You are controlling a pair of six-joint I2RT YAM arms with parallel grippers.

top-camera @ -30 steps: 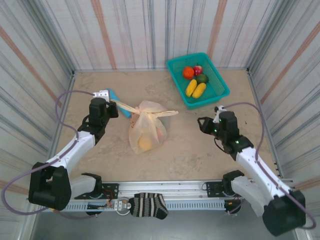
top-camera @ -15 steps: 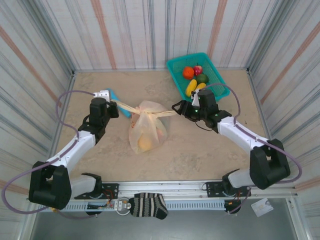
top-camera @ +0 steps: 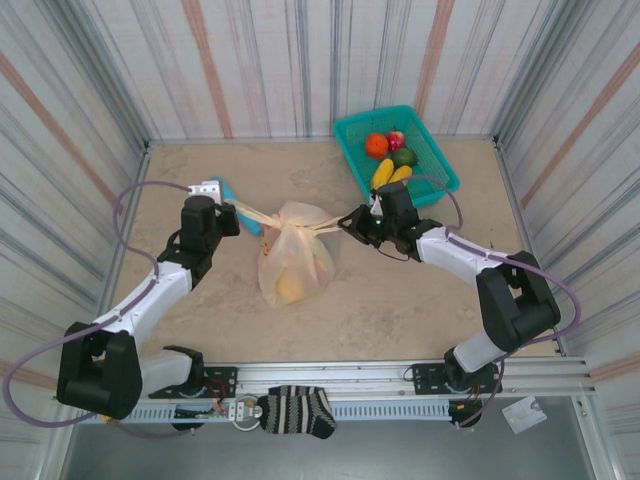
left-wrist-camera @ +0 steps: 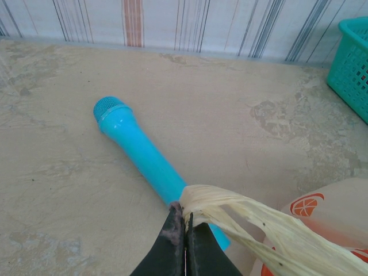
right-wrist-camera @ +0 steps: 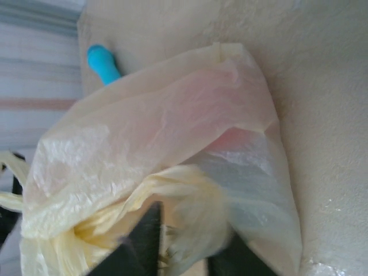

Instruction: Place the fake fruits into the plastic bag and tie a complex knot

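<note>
Next, I let go of the twisted bag handle with my left gripper at the blue cylinder's end (top-camera: 252, 226) (left-wrist-camera: 218, 244), the one nearest the plastic bag.
The plastic bag (top-camera: 295, 255) lies mid-table with an orange fake fruit (top-camera: 291, 287) showing through its lower part. More fake fruits (top-camera: 392, 165) sit in the teal basket (top-camera: 415, 200). My left gripper (top-camera: 237, 207) is shut on the bag's left handle (left-wrist-camera: 241, 210), which is twisted into a cream strand at my fingertips (left-wrist-camera: 185, 217). My right gripper (top-camera: 348, 222) is at the bag's right handle. In the right wrist view the bunched handle (right-wrist-camera: 195, 195) sits between my fingers (right-wrist-camera: 190, 236), blurred, and the bag (right-wrist-camera: 161, 115) billows beyond.
A blue cylinder (left-wrist-camera: 138, 149) (top-camera: 250, 222) lies on the table under the left handle, beside my left gripper. The teal basket stands at the back right (left-wrist-camera: 351, 63). A striped sock (top-camera: 295, 410) hangs on the front rail. Striped walls enclose the table.
My right arm has swung in from the right side to the bag's right handle, and its jaws are closing around it. The left gripper has kept its hold.
</note>
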